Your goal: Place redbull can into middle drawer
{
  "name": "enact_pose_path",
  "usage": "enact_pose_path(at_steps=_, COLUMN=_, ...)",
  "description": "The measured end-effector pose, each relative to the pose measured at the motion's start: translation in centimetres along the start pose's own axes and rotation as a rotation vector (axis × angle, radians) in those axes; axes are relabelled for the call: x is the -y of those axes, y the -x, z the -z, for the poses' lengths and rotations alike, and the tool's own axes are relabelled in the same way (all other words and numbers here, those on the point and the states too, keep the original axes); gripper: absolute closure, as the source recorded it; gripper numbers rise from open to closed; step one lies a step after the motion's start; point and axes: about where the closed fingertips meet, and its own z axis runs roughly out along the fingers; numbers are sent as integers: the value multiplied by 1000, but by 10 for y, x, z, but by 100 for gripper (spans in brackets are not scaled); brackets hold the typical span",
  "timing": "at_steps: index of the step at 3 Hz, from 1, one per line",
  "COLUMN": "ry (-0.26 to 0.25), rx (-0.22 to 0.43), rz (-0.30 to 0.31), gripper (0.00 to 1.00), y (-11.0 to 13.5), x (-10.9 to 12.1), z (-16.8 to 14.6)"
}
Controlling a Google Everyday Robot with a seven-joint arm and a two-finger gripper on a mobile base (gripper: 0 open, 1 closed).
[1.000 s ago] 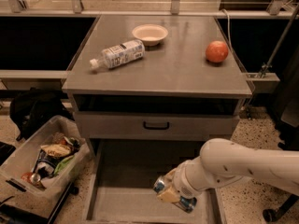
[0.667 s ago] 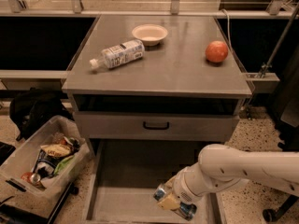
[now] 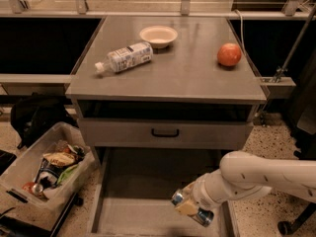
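Observation:
The robot's gripper needs to release the redbull can on the middle drawer's bottom (image 3: pixel 195 218), close to the side nearest the robot's arm. The can hangs well above the drawer's bottom now, so it's too early to let go.
The middle drawer (image 3: pixel 133 181) stands pulled out below the cabinet, a wide grey tray with a flat floor. My gripper (image 3: pixel 188 207) is over its right front part, shut on the redbull can (image 3: pixel 193 211). The can is tilted on its side, its silver top pointing left and its blue end showing lower right. It hangs well above the drawer floor near the right wall. My white arm (image 3: pixel 261 174) reaches in from the right.
On the cabinet top (image 3: pixel 187 73) lie a water bottle (image 3: pixel 124 58) on its side, a white bowl (image 3: pixel 158 35) and an orange fruit (image 3: pixel 229 55). A shut drawer front with black handle (image 3: pixel 165 133) is above. A bin of snacks (image 3: pixel 42 169) stands left.
My gripper with the can has moved lower and slightly forward in the open drawer. Nothing on the cabinet top has moved.

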Motion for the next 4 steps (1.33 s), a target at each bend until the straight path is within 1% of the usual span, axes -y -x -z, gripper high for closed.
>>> enact_pose_path(at_steps=1, ry=-31, rx=61, rz=-46, gripper=100, y=-33, x=64, z=-10)
enact_pose_path(at_steps=2, ry=-31, rx=63, rz=-47, gripper=100, y=-33, x=66, z=-11)
enact_pose_path(at_steps=3, ry=-18, rx=35, rz=-51, gripper=100, y=-38, x=66, z=-26)
enact_pose_path(at_steps=4, ry=29, rx=25, rz=-77, gripper=100, y=-58, x=75, z=-55)
